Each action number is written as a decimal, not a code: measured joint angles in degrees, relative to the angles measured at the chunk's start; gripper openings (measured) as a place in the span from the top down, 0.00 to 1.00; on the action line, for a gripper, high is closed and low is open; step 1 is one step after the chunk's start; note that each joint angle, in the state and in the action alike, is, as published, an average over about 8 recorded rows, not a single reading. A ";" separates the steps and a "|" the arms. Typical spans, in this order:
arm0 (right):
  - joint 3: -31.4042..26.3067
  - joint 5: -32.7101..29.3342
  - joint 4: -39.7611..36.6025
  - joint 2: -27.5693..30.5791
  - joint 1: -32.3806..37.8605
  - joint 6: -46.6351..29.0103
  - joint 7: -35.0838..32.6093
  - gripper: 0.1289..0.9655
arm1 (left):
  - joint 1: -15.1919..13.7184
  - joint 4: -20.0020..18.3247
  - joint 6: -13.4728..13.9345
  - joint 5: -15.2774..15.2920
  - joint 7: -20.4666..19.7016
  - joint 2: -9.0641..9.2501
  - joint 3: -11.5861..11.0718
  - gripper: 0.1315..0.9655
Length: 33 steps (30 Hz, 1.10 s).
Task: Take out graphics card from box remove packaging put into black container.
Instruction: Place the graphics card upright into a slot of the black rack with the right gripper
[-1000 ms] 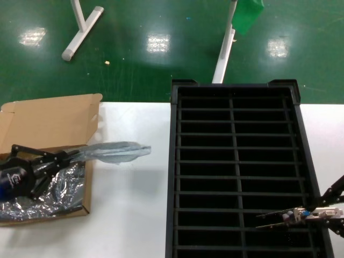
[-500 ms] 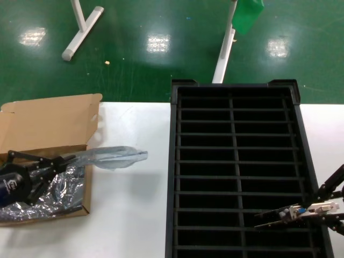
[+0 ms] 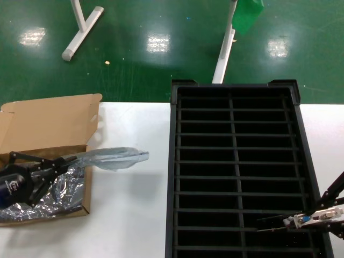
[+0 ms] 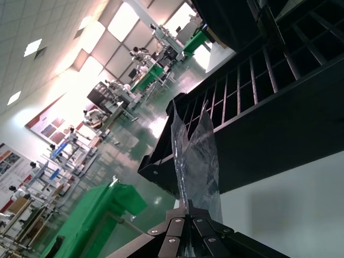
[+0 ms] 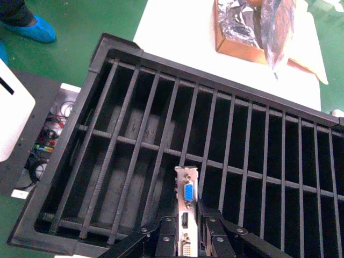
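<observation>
My right gripper needs to put the graphics card, now held edge-on over the container, down in the near slot of the black container [image 3: 278,217] [image 5: 184,207], which is just beneath that gripper's fingers.
My left gripper [image 3: 69,160] is shut on one end of the packaging [image 3: 114,157], a crinkly silvery bag that sticks out over the white table from the box's [image 3: 51,124] right wall. In the left wrist view the packaging [image 4: 196,156] rises straight out of the shut gripper [image 4: 187,208]. My right gripper [image 3: 293,220] is shut on the graphics card [image 3: 271,222], held edge-on over the near right slots of the black container [image 3: 173,161]. The right wrist view shows the graphics card [image 5: 187,207] by its silver bracket and blue connector, clamped in the right gripper [image 5: 188,228] above a slot of the black container [image 5: 102,70].
More silvery foil [image 3: 40,196] lies inside the open brown box, whose flap lid stands up at the back. White stand legs [image 3: 80,29] and a green object [image 3: 247,16] are on the green floor beyond the table. White table [image 3: 131,209] lies between box and container.
My right gripper has shifted slightly toward the container's near end with the card. My left gripper has drawn back a little toward the box, taking the bag along.
</observation>
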 joint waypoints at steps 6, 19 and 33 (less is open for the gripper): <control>-1.05 -1.53 -0.02 -1.25 1.44 -1.14 1.64 0.92 | -0.34 1.20 0.34 0.22 0.76 0.17 0.09 0.99; -4.61 -5.75 -1.84 -6.11 6.82 -4.49 7.74 0.92 | -2.04 6.05 1.50 0.98 3.28 -0.03 0.65 0.99; -7.24 -7.44 -3.56 -8.27 9.99 -5.45 9.29 0.92 | -3.49 9.14 1.82 0.72 4.75 -0.42 1.90 0.99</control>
